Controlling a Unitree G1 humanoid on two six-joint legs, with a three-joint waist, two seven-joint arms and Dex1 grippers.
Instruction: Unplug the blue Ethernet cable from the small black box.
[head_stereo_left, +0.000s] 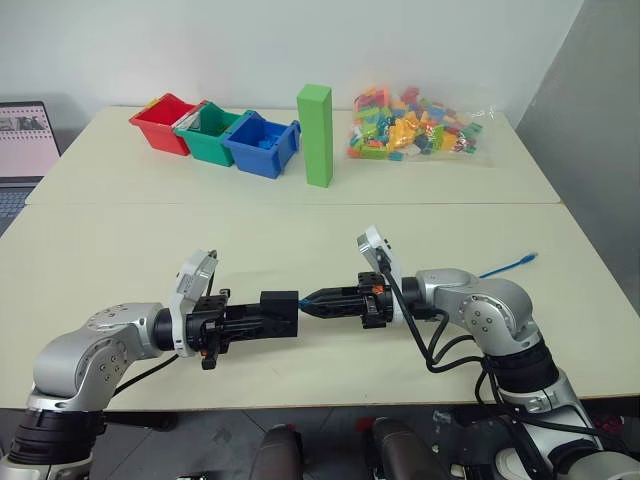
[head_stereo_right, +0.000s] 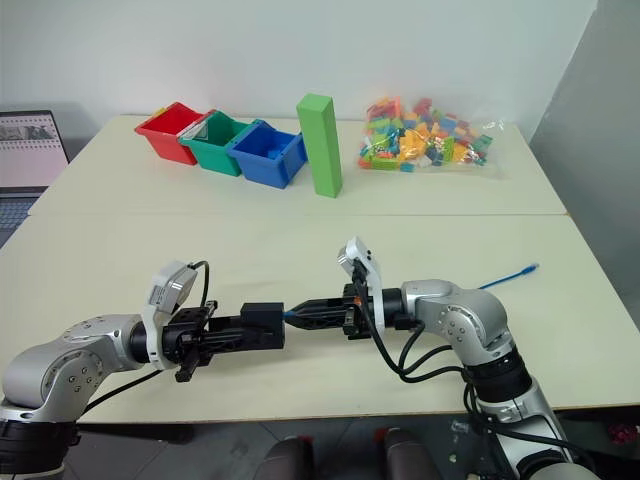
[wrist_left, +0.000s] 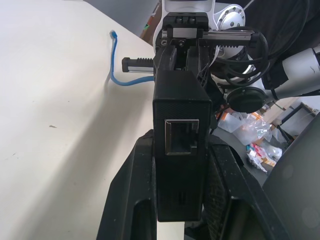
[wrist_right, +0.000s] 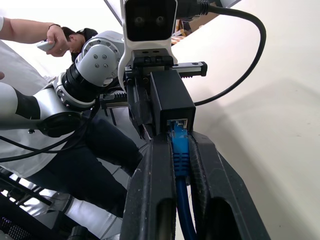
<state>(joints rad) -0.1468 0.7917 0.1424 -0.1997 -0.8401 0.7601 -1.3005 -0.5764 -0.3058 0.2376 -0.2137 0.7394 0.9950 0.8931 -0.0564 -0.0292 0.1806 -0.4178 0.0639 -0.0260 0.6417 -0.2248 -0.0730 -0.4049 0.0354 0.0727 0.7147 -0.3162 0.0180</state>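
Observation:
Next, my left gripper releases the small black box, held level above the table, on the open table (head_stereo_left: 238, 235), setting it free in front of the blue bin.
Above the table's near middle, my left gripper (head_stereo_left: 268, 312) is shut on the small black box (head_stereo_left: 279, 305) and holds it level. A second port, facing the left wrist camera, is empty on the box (wrist_left: 180, 125). The blue Ethernet cable (wrist_right: 179, 145) sits plugged into the box's far port (wrist_right: 172, 97). My right gripper (head_stereo_left: 310, 300) points at the box from the other side, its fingers (wrist_right: 155, 165) pressed against the plug's two sides. The cable's free end (head_stereo_left: 520, 262) lies on the table to the right.
At the back stand a red bin (head_stereo_left: 163, 122), a green bin (head_stereo_left: 207, 131), a blue bin (head_stereo_left: 262, 143) and a tall green block (head_stereo_left: 316, 135). A bag of coloured bricks (head_stereo_left: 415, 125) lies beside them. A laptop (head_stereo_left: 22, 140) is at the left edge. A person's arm (wrist_right: 30, 32) is visible behind me.

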